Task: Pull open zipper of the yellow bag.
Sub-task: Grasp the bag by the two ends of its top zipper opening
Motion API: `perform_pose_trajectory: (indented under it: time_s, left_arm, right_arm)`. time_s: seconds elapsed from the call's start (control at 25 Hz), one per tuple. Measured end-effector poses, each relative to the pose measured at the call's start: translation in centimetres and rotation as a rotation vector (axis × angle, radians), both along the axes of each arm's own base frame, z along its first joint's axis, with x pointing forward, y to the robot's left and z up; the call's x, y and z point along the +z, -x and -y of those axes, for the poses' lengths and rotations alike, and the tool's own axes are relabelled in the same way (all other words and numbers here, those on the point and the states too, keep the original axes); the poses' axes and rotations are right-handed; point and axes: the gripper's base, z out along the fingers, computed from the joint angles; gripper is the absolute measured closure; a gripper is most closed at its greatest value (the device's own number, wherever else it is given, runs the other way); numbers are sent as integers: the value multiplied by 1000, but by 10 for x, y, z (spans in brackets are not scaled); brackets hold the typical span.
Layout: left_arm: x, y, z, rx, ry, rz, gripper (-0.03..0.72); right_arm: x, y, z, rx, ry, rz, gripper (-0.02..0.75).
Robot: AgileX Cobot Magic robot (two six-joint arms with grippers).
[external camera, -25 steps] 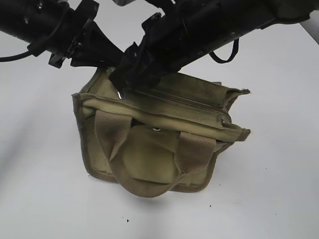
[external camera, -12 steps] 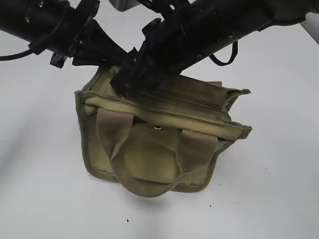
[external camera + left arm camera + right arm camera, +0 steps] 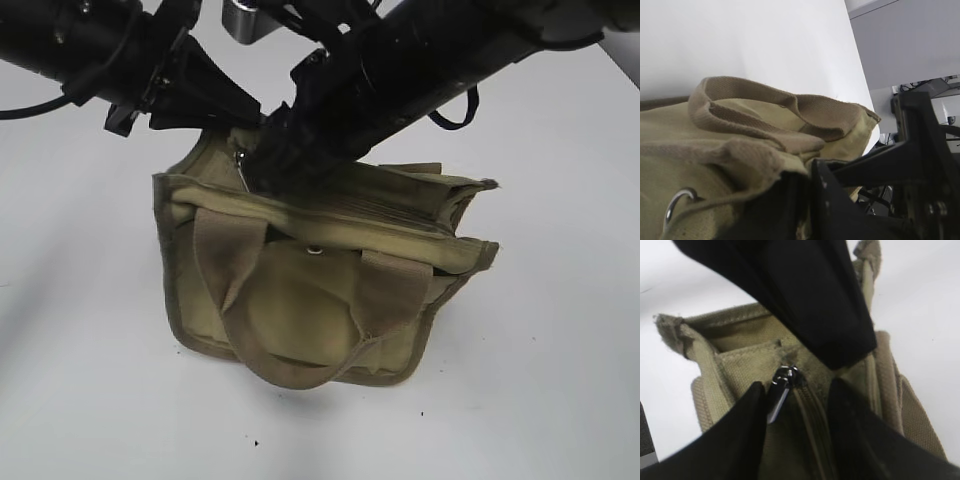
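Observation:
My right gripper needs to centre over the silver pull and pinch its loose end (image 3: 772, 415), because the pull slants off the zipper line against one finger.
The khaki bag (image 3: 300, 300) stands on the white table with one webbing handle hanging down the front. Its zipper (image 3: 810, 415) runs along the top, and the small silver pull (image 3: 780, 390) sits at the left end (image 3: 240, 160). My right gripper (image 3: 797, 390) is open and straddles the zipper line, with the pull lying against the inside of one finger. From the exterior it is over the bag's top left (image 3: 262, 165). My left gripper (image 3: 807, 180) is shut on the bag's khaki fabric at the back left corner (image 3: 235, 125).
White table (image 3: 540, 380) surrounds the bag on all sides. A round snap (image 3: 315, 251) sits on the front pocket. A metal ring (image 3: 677, 205) shows on the fabric in the left wrist view. Both black arms cross above the bag's back edge.
My right gripper has moved slightly to the right along the bag's top. The silver pull and the bag's top left corner have risen.

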Motion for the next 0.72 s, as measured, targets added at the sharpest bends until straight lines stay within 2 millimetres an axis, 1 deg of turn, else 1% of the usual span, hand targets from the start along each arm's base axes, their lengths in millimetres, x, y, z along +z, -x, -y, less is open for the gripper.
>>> perform_pose_trajectory:
  time_s: [0.12, 0.36, 0.4, 0.52, 0.68, 0.72]
  left_arm:
    - [0, 0, 0, 0, 3, -1, 656]
    - [1, 1, 1, -4, 14, -10, 656]
    - [1, 1, 1, -6, 15, -11, 656]
    - [1, 2, 1, -12, 16, -16, 656]
    - [1, 2, 1, -13, 20, -19, 656]
    - [1, 2, 1, -12, 23, -19, 656]
  right_arm:
    - [-3, 0, 0, 3, 16, -10, 557]
    - [-7, 3, 1, 27, 41, -49, 720]
    - [-8, 4, 1, 32, 45, -56, 736]
    - [-8, 5, 1, 28, 45, -76, 736]
    - [-2, 7, 2, -2, 24, -92, 733]
    - [-1, 7, 3, -6, 20, -93, 721]
